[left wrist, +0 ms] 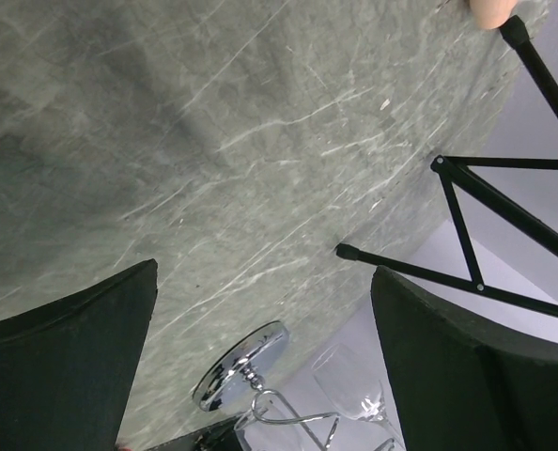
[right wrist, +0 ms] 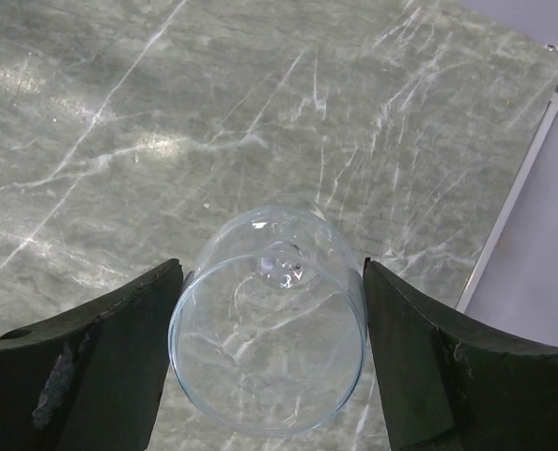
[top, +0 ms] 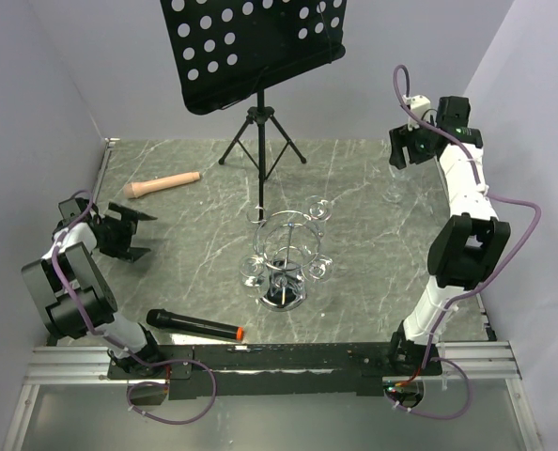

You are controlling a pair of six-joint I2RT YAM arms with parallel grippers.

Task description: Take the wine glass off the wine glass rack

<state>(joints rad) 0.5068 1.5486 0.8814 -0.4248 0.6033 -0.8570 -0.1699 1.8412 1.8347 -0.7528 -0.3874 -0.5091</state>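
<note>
The robot will stand the wine glass on the bare grey marble [top: 385, 197] [right wrist: 277, 225] just below its right gripper, well clear of the rack.
The chrome wine glass rack [top: 284, 258] stands mid-table, with clear glasses still hanging from its looped ring. Its round base [left wrist: 241, 365] and one hanging glass [left wrist: 354, 385] show in the left wrist view. A wine glass [top: 395, 183] is upright at the far right, off the rack, with its foot at or just above the table. My right gripper [top: 415, 146] is over it. In the right wrist view the fingers press both sides of the bowl [right wrist: 270, 329]. My left gripper [top: 138, 235] is open and empty at the left, pointing toward the rack.
A black tripod music stand [top: 260, 122] is at the back centre; its legs [left wrist: 504, 225] show in the left wrist view. A tan microphone [top: 162, 184] lies at the back left. A black microphone [top: 193, 325] with an orange end lies near the front edge.
</note>
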